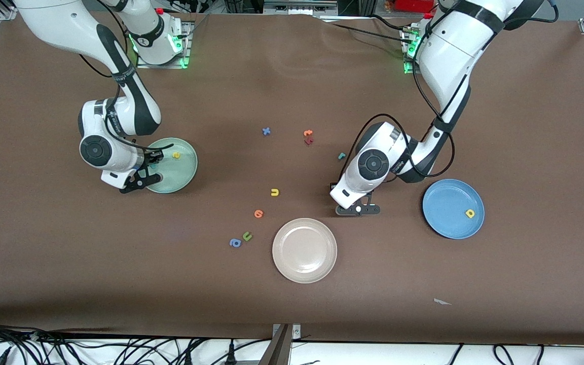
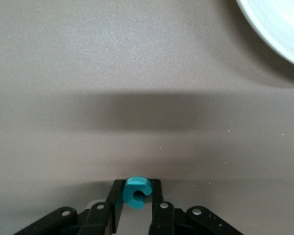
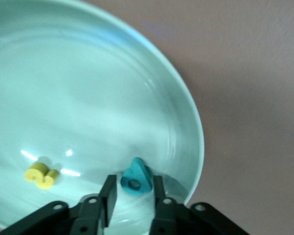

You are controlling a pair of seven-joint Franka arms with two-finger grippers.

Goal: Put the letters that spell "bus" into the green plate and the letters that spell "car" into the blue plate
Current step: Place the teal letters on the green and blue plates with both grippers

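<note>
My left gripper is to let go of the teal "c", now down between the cream and blue plates, near the middle of the blue plate (image 1: 455, 209), next to the yellow "a".
My left gripper (image 1: 358, 209) is down at the table between the cream plate and the blue plate (image 1: 441, 200), shut on the teal "c" (image 2: 136, 192) held between its fingertips (image 2: 136, 188). The yellow "a" (image 1: 470, 213) lies in the blue plate. My right gripper (image 1: 149, 171) hangs low over the green plate (image 1: 183, 175), its jaws a little apart. The teal "b" (image 3: 136, 178) is tilted between them with a gap on one side. The yellow "s" (image 1: 176, 155) lies in the green plate (image 3: 88, 98). The yellow "u" (image 1: 274, 192) and teal "r" (image 1: 341, 155) lie mid-table.
A cream plate (image 1: 304, 250) sits nearer the front camera, and its rim (image 2: 279, 29) shows in the left wrist view. Loose letters lie about: orange (image 1: 258, 213), green "u" (image 1: 247, 235), blue "a" (image 1: 234, 243), blue "x" (image 1: 266, 131), orange (image 1: 307, 133) and dark red (image 1: 308, 141).
</note>
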